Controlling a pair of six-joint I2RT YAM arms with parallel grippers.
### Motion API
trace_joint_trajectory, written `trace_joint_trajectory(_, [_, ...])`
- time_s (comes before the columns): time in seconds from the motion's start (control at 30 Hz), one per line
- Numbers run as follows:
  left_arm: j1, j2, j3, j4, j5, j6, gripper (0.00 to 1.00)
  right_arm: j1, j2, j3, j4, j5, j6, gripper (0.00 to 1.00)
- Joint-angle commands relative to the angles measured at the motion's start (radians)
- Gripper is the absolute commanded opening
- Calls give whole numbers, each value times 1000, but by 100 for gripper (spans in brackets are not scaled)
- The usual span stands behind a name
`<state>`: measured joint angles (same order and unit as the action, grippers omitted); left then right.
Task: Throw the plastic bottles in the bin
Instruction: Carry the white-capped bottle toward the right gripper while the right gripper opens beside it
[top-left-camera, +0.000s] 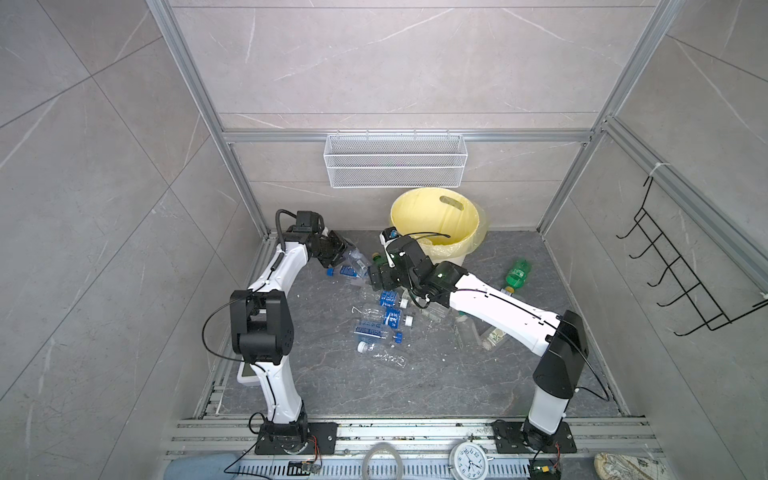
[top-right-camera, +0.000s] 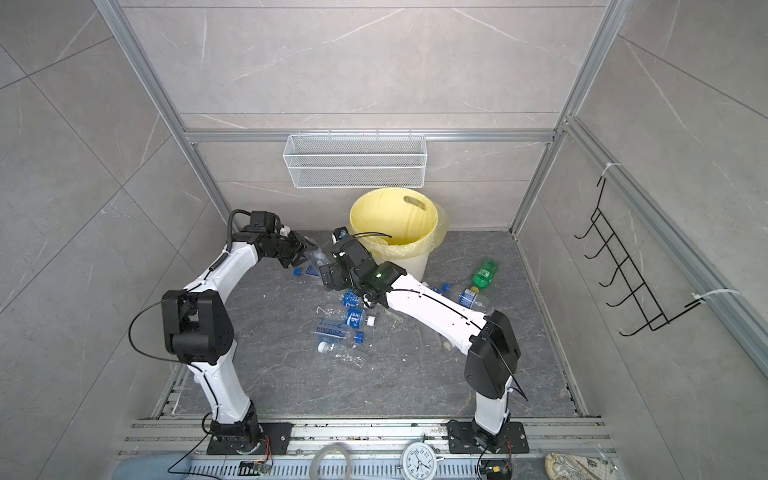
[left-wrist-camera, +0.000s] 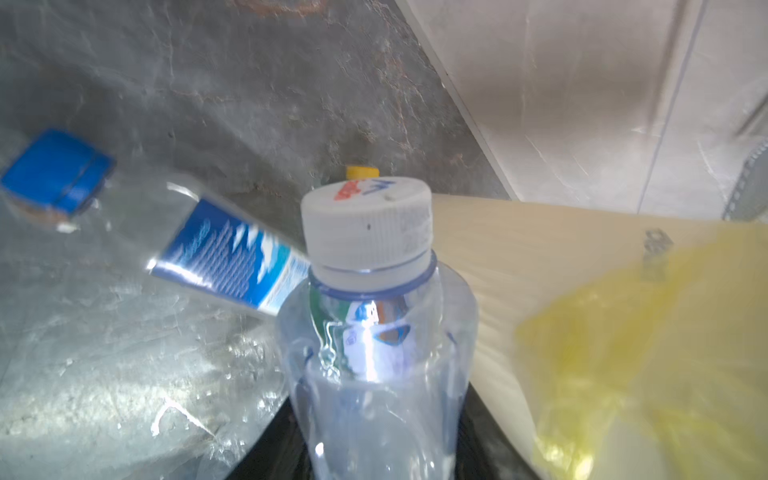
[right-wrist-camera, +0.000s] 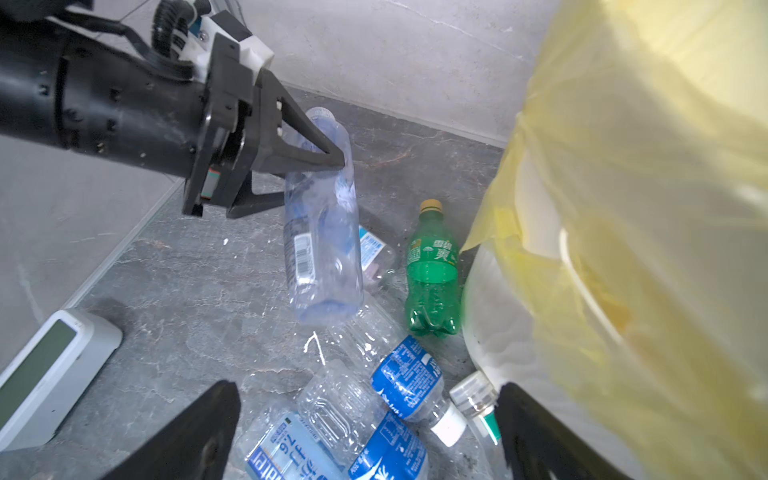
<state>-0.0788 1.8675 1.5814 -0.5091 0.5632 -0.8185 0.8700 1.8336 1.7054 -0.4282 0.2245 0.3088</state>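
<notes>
My left gripper holds the clear bottle for now. My right gripper needs to close on the lower end (top-left-camera: 362, 268) (right-wrist-camera: 326, 284) of that bottle so that it can take it over.
My left gripper (top-left-camera: 337, 254) (top-right-camera: 300, 252) (left-wrist-camera: 374, 444) is shut on a clear bottle (left-wrist-camera: 374, 332) (right-wrist-camera: 324, 249) with a white cap, held off the floor left of the bin. The bin (top-left-camera: 415, 208) (top-right-camera: 374, 208) (left-wrist-camera: 519, 257) (right-wrist-camera: 498, 316) is a cream bucket with a yellow bag liner at the back. My right gripper (top-left-camera: 376, 279) (top-right-camera: 326, 279) (right-wrist-camera: 365, 436) is open just above a pile of clear, blue-labelled plastic bottles (top-left-camera: 380, 320) (top-right-camera: 345, 324) (right-wrist-camera: 399, 378), holding nothing. A green bottle (right-wrist-camera: 432, 274) lies on the floor beside the bin. Another green bottle (top-left-camera: 517, 274) (top-right-camera: 484, 272) lies on the floor to the right.
A white wire basket (top-left-camera: 395, 160) hangs on the back wall above the bin. A black wire rack (top-left-camera: 681, 266) is on the right wall. A white device with a screen (right-wrist-camera: 45, 374) sits by the left arm. More clear bottles lie under the right arm (top-left-camera: 490, 336).
</notes>
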Motion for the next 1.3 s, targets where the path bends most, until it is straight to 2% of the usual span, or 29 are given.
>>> trace_joint_trajectory(0.0, [-5, -99, -99, 105, 89, -69, 44, -2, -11, -37, 25, -82, 46, 99])
trace_joint_trajectory(0.37, [-43, -246, -355, 251, 135, -131, 44, -31, -28, -72, -22, -161, 102, 99])
trace_joint_trajectory(0.53, [-58, -302, -427, 289, 142, -127, 44, -37, -60, -88, -66, -142, 73, 99])
trace_joint_trajectory(0.8, [-78, -345, -497, 382, 167, -143, 44, -35, -111, -139, -56, -146, 98, 99])
trace_joint_trajectory(1.07, [-82, -410, -518, 382, 152, -130, 44, -35, -129, -169, -24, -126, 136, 99])
trace_joint_trajectory(1.27, [-81, -398, -527, 392, 162, -141, 44, -35, -166, -206, 10, -174, 130, 99])
